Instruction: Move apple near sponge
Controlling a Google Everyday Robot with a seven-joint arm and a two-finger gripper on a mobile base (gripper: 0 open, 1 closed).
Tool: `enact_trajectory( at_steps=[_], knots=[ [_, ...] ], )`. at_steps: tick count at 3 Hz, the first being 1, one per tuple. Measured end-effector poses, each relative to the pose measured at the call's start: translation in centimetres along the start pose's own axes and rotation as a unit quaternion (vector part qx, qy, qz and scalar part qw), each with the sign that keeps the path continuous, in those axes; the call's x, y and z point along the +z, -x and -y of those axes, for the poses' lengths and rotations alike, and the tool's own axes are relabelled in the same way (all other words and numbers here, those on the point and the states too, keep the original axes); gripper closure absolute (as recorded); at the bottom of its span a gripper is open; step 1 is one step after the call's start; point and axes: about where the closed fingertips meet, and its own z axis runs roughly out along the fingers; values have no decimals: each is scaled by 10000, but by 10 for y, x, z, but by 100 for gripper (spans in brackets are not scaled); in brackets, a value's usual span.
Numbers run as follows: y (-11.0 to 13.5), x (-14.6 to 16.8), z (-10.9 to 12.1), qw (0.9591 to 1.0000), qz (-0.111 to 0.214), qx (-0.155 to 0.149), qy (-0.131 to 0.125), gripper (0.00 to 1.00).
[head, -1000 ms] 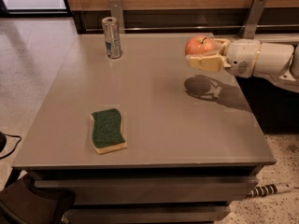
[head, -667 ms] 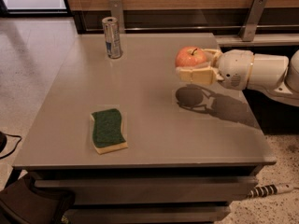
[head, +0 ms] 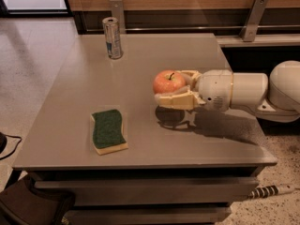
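Observation:
The apple, now held above the grey table, will be let go by my gripper on the grey table [head: 153, 114] beside the sponge, toward my arm.
The red-orange apple [head: 168, 81] with a short dark stem is held in my gripper [head: 172, 87], above the grey table [head: 84, 78], right of its middle. The cream fingers [head: 180, 100] are shut on the apple from both sides, and the white arm reaches in from the right. The apple's shadow lies on the table just below it. The sponge [head: 108, 131], green on top with a pale yellow layer, lies flat near the table's front left, well to the left of and below the apple in the view.
A silver drink can [head: 112, 37] stands upright at the table's back left. Two metal brackets [head: 254, 17] rise against the wooden wall behind the table. A cable and a dark bag lie on the floor at the lower left.
My gripper has carried the apple leftward and toward the front, from near the table's back right edge to right of its middle. The sponge and can have not moved.

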Motion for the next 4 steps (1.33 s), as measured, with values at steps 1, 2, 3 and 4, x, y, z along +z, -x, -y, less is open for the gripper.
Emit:
enact_trajectory(
  at_steps=[1,2,3,4],
  knots=[
    [-14,14,-22,9995,-32,-1,327,100],
    [-34,24,-39,9989,-204,6,412,100],
    [-54,32,-51,9982,-390,11,458,100],
    [-54,34,-53,9980,-399,10,483,83]
  ],
)
